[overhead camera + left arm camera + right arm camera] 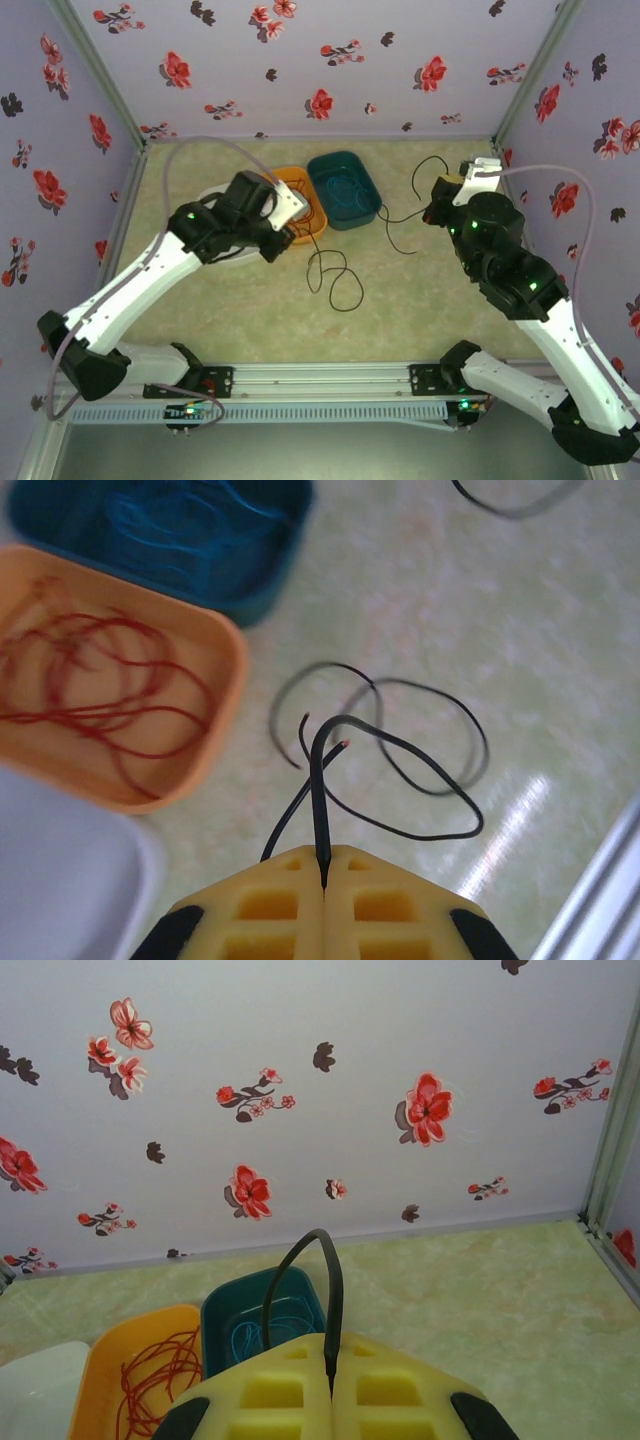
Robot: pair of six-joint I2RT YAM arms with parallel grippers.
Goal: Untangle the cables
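Note:
My left gripper needs to let go of the black cable inside the white bin (239, 229) (38, 878), next to the orange bin.
A black cable (335, 275) lies in loose loops on the table between the arms, and each gripper holds a separate black cable. My left gripper (323, 865) is shut on a separate black cable, the loops (420, 770) of another lying below on the table. In the top view the left gripper (297, 205) hovers at the orange bin (290, 176). My right gripper (332, 1360) is shut on another black cable, which arches up (318, 1243) from the pads. That right gripper (435, 205) is at the right, raised. A red-orange cable (100, 695) lies coiled in the orange bin (215, 730). A blue cable (190, 525) lies in the teal bin (265, 590).
A white bin (60, 880) sits left of the orange one, partly under my left arm (150, 270). The teal bin (345, 190) stands mid-back. Flowered walls close the back and sides. An aluminium rail (320, 380) runs along the near edge.

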